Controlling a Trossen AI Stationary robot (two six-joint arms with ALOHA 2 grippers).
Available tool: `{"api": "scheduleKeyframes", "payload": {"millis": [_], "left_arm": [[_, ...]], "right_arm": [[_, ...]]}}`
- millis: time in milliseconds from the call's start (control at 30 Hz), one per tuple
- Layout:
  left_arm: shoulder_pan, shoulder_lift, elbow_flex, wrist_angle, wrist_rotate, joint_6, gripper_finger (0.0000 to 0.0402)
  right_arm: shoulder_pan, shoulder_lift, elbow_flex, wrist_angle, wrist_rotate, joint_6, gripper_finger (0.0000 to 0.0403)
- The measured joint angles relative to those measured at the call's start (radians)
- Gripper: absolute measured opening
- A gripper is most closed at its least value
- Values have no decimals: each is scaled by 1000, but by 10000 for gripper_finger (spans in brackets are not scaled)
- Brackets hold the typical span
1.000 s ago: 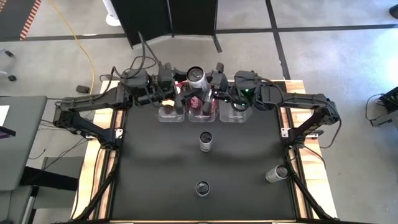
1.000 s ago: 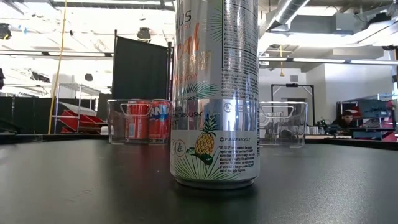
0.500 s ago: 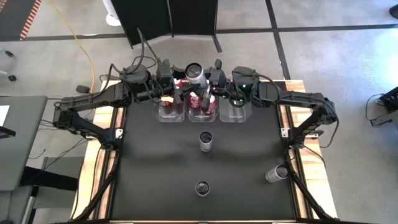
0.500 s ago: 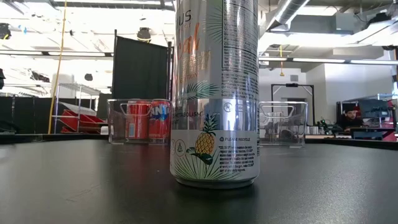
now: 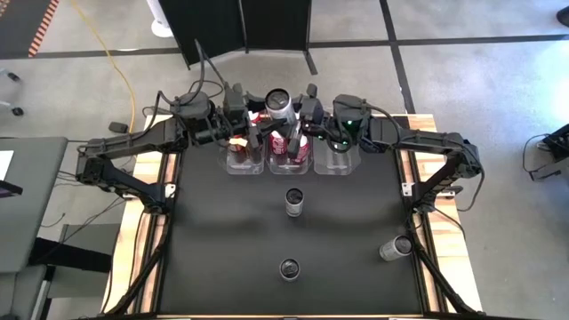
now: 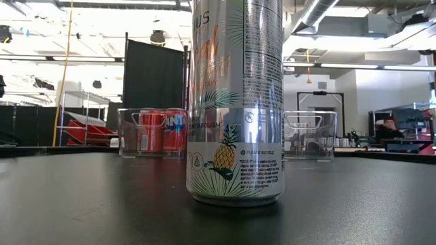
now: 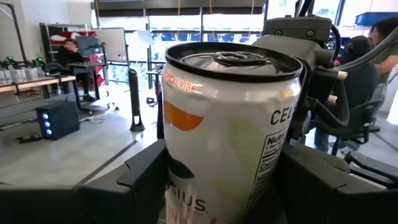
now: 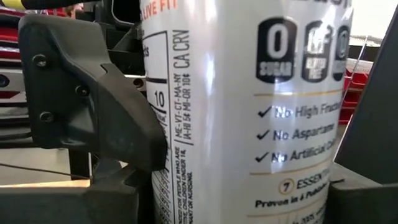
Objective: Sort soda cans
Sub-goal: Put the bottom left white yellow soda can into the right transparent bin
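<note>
The can's side is pinched level by my right gripper, beside my left gripper's finger, so that right gripper should open and take the can from above near its top rim point(image 5: 277, 99).
A silver-white soda can point(image 5: 279, 105) is held upright in the air above the middle clear bin point(image 5: 289, 163) at the table's far edge. My left gripper point(image 7: 217, 186) comes at it from the left. My right gripper point(image 8: 249, 199) comes from the right and shows in the left wrist view behind the can point(image 7: 298, 37). Red cans point(image 6: 162, 131) stand in the left bin point(image 5: 238, 163) and the middle bin. Two silver cans stand on the black mat point(image 5: 294, 202) point(image 5: 289, 268), and a third point(image 5: 395, 248) is near its right edge. My left gripper pinches the can's wall point(image 7: 180, 186) between its two fingers point(image 7: 146, 177), level, from the table's left. The can is upright and lifted clear, its top rim above the fingers. My right gripper has the same can's wall point(image 8: 186, 186) between its fingers point(image 8: 367, 193), level, from the table's right. The left gripper's finger point(image 8: 93, 93) lies on the can beside them.
Three clear bins stand in a row along the far edge; the right one point(image 5: 336, 160) looks empty of cans. In the low view the nearest silver can point(image 6: 235, 102) blocks the middle. Bare mat lies on the near left. A person sits in the room beyond point(image 6: 388, 128).
My right gripper has barely moved beside the held can, and its opening has stayed the same. The can and my left gripper have shifted slightly toward the far edge. The cans on the mat have not moved.
</note>
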Motion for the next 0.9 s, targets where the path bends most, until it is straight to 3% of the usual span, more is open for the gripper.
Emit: {"api": "scheduleKeyframes", "payload": {"millis": [233,467,767,900], "left_arm": [[0,-4,-1,-2,-7,13,240],[13,-18,29,-107,-3,7,240],[19,-25,13,-247,-45,-46,240],[30,1,10,-289,-60,-78,240]], "right_arm": [[-21,-3,2,-46,-73,130,284],[-109,-4,130,-428,-320,362,330],[-189,-17,305,-838,-386,323,334],[-216,-25,325,-862,-371,267,329]]}}
